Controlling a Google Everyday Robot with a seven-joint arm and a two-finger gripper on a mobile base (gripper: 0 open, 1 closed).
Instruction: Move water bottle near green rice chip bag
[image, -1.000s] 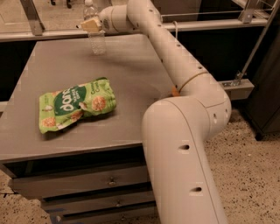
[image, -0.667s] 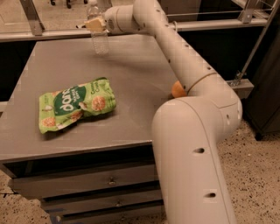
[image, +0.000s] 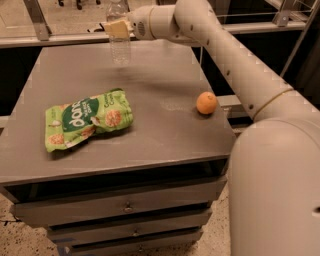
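Next, I release the water bottle upright on the table (image: 114, 101), against the green rice chip bag's far corner. The bottle is now held in my gripper above the far part of the table.
The water bottle (image: 119, 47) is clear plastic and is held upright above the far part of the grey table (image: 150, 135), its top cut off by the frame. My gripper (image: 118, 27) reaches in from the right and is shut on the bottle's upper part, with a tan finger pad (image: 116, 28) across its front. The green rice chip bag (image: 87, 119) lies flat on the table's near left, well in front of the bottle.
A small orange fruit (image: 206, 103) sits near the table's right edge. My white arm (image: 260, 100) spans the right side of the view. Drawers (image: 127, 205) front the table below. A metal frame and floor lie behind.
The arm has shifted so the orange fruit now shows beside it. The gripper still holds the bottle above the table's far part.
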